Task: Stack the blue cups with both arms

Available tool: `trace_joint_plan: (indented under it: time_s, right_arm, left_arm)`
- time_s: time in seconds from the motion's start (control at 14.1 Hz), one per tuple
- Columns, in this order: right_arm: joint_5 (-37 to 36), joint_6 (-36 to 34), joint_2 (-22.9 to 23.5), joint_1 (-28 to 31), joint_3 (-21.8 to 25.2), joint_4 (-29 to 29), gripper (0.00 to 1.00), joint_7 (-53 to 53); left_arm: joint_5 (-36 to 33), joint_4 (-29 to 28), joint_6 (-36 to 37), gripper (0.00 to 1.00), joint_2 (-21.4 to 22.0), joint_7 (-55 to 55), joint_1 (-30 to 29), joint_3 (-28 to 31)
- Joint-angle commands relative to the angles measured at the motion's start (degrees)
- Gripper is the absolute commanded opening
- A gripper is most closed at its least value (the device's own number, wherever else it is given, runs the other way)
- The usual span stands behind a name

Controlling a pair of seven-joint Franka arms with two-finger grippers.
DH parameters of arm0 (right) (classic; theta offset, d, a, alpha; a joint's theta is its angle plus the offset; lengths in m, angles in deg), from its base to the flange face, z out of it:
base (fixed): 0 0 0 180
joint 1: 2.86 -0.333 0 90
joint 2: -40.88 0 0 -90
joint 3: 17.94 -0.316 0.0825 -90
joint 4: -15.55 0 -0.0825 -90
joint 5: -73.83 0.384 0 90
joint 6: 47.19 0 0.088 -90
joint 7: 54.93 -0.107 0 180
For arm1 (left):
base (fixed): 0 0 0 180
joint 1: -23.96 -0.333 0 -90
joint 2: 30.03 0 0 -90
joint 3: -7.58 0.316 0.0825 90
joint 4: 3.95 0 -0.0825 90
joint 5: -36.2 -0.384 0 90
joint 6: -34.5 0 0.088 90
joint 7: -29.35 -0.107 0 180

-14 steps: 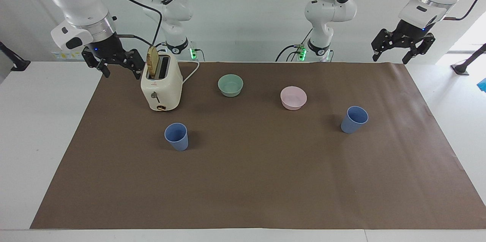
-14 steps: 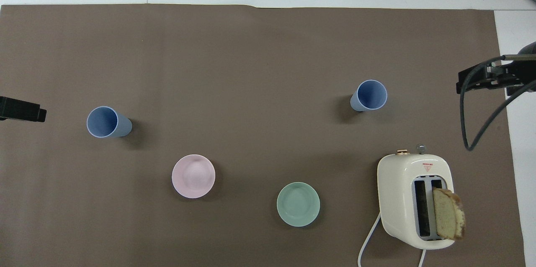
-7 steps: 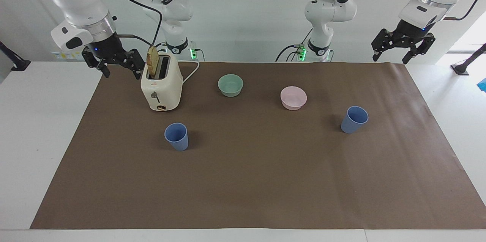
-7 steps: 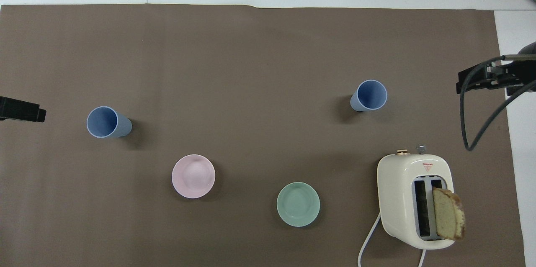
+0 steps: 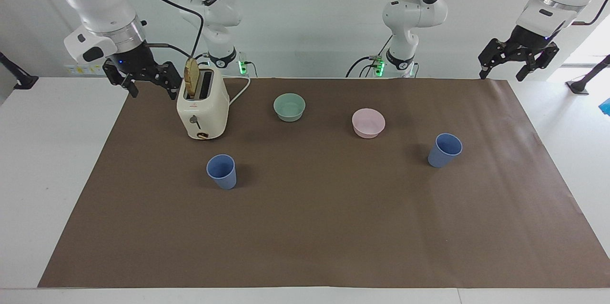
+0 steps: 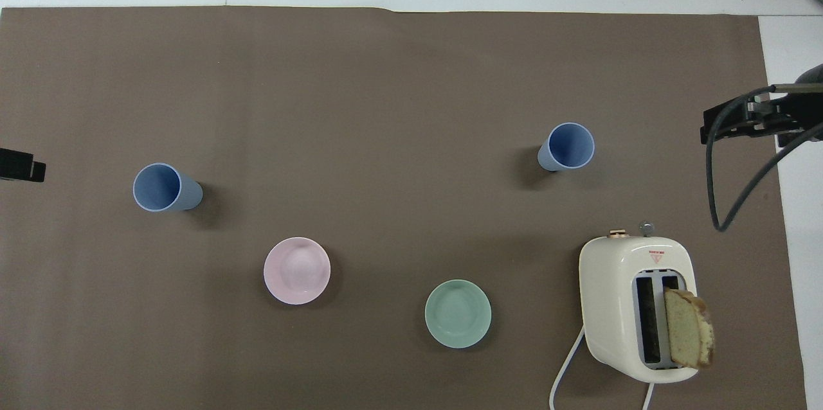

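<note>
The robot's left gripper will close on the near side of the cup's rim (image 6: 135, 182), to take the blue cup closer to the pink bowl.
Two blue cups stand upright and apart on the brown mat. One cup (image 5: 221, 171) (image 6: 567, 146) is toward the right arm's end, farther from the robots than the toaster. The other cup (image 5: 444, 150) (image 6: 166, 187) is toward the left arm's end. My right gripper (image 5: 153, 96) (image 6: 739, 122) hangs open and empty over the mat's edge beside the toaster. Over the mat's corner at the left arm's end, my left gripper (image 5: 500, 77) (image 6: 19, 164) hangs open and empty, clear of both cups.
A cream toaster (image 5: 202, 106) (image 6: 636, 307) with a bread slice sticking up stands near the right gripper, its cord trailing toward the robots. A mint-green bowl (image 5: 289, 106) (image 6: 458, 313) and a pink bowl (image 5: 368, 123) (image 6: 297, 270) sit between the cups and the robots.
My left gripper has drifted outward toward the left arm's end of the table. The right gripper and both cups have stayed put.
</note>
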Motion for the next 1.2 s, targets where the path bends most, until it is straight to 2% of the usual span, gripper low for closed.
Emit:
trace_joint_plan:
  time_s: [0.0, 0.35, 0.71, 0.99, 1.13]
  right_arm:
    - [0.5, 0.2, -1.4, 1.1, -0.6, -1.4, 1.00, 1.5]
    - [0.5, 0.2, -1.4, 1.1, -0.6, -1.4, 1.00, 1.5]
    - [0.5, 0.2, -1.4, 1.1, -0.6, -1.4, 1.00, 1.5]
    - [0.5, 0.2, -1.4, 1.1, -0.6, -1.4, 1.00, 1.5]
    - [0.5, 0.2, -1.4, 1.1, -0.6, -1.4, 1.00, 1.5]
  left_arm:
    - [0.3, -2.5, -4.5, 1.00, -0.3, -1.0, -1.9, -0.2]
    - [0.3, -6.3, -12.8, 1.00, -4.0, -0.5, -4.5, -0.3]
    - [0.4, -15.2, -19.8, 1.00, -4.0, 0.8, -4.7, -0.2]
    - [0.5, -23.0, -28.3, 1.00, -4.4, 7.8, -4.5, -0.3]
    - [0.5, -24.7, -30.7, 1.00, -5.5, 8.5, -4.1, -0.3]
